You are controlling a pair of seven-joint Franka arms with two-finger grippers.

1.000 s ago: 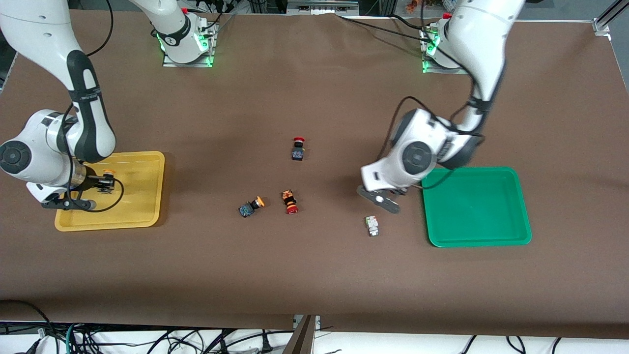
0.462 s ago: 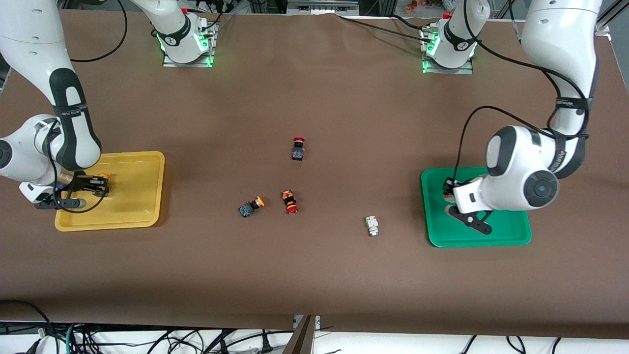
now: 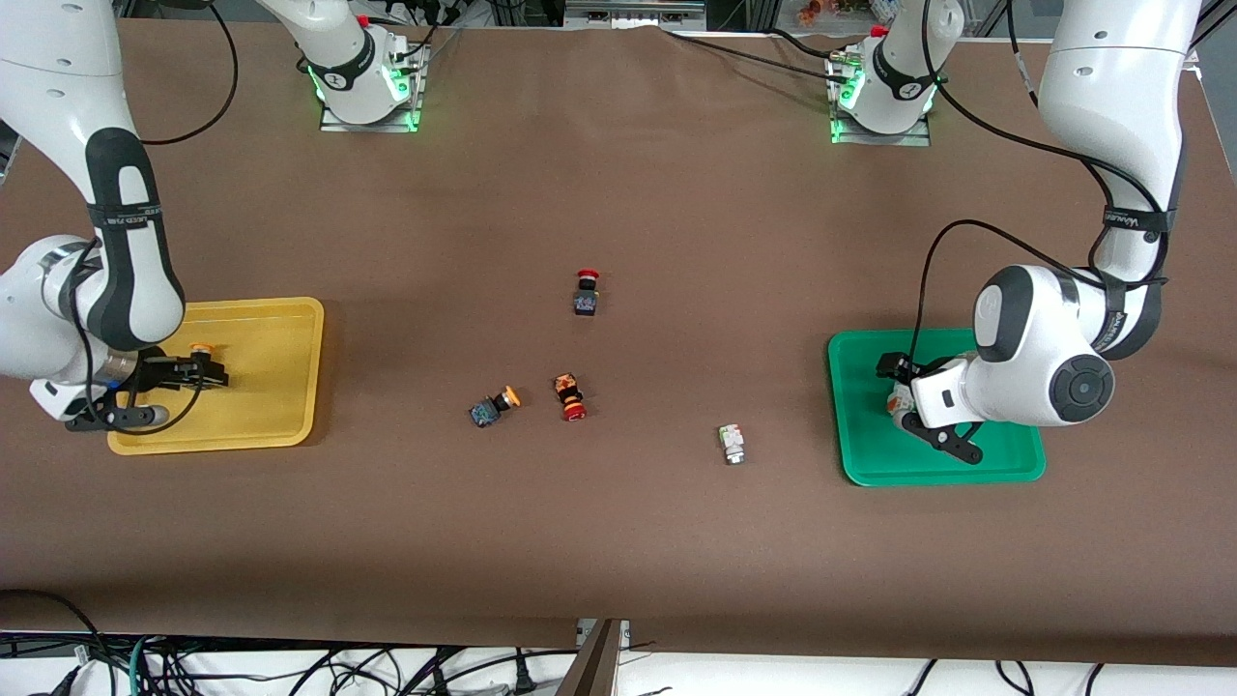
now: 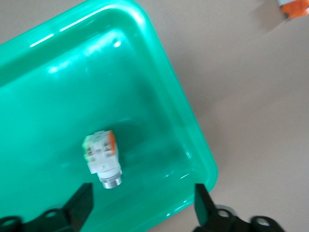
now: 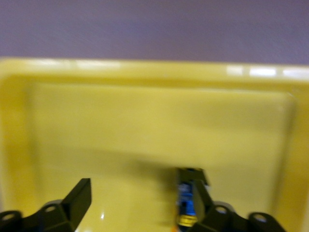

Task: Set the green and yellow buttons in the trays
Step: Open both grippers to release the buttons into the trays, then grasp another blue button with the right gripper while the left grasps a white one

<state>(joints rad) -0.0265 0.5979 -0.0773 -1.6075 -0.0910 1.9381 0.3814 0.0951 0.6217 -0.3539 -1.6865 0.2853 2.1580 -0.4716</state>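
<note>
The loose whitish-silver button outside the green tray is next for my left gripper, which should go there and close on the button's body (image 3: 731, 437) (image 4: 294, 7), behind its cap.
In the left wrist view a whitish-silver green button (image 4: 102, 159) lies on its side in the green tray (image 4: 159, 87), free between my left gripper's fingers (image 4: 79, 205). The left gripper (image 3: 908, 398) is open, low over that tray. My right gripper (image 3: 206, 373) is open over the yellow tray (image 3: 280, 387). A yellow-capped button (image 5: 186, 203) rests in that tray against one finger (image 5: 203, 195). Out on the table lie another yellow-capped button (image 3: 495, 406) and another whitish-silver button (image 3: 733, 444).
Two red-capped switches sit mid-table: one (image 3: 586, 292) lies nearer the arms' bases, the other (image 3: 570, 397) lies beside the loose yellow-capped button. Brown table cover (image 3: 618, 541) spreads wide between the two trays.
Both grippers have opened and let their buttons go into the trays. The left arm swung from mid-table to the green tray; the right hand drifted slightly over the yellow tray.
</note>
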